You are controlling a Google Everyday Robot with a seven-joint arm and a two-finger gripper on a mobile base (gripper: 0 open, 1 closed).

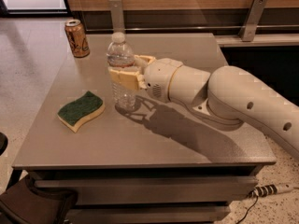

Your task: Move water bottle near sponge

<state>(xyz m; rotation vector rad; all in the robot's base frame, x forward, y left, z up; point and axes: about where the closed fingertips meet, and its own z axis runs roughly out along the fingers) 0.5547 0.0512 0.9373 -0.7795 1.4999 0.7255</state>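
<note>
My gripper is going to put the water bottle down upright on the grey table (pixel 123 110), beside the green sponge.
The water bottle (pixel 121 55) is clear and ribbed with a white cap, held upright just above the grey table (pixel 154 139). My gripper (pixel 125 73) reaches in from the right and is shut on the bottle's middle, its pale fingers (pixel 122 76) wrapped around the label band. The sponge (pixel 81 110), dark green on top with pale yellow foam below, lies flat on the table just left of the bottle's base, a small gap apart.
A brown-gold drink can (pixel 77 38) stands at the table's far left corner. A wooden wall with metal brackets (pixel 252 17) runs behind the table. A power strip (pixel 271 189) lies on the floor at lower right.
</note>
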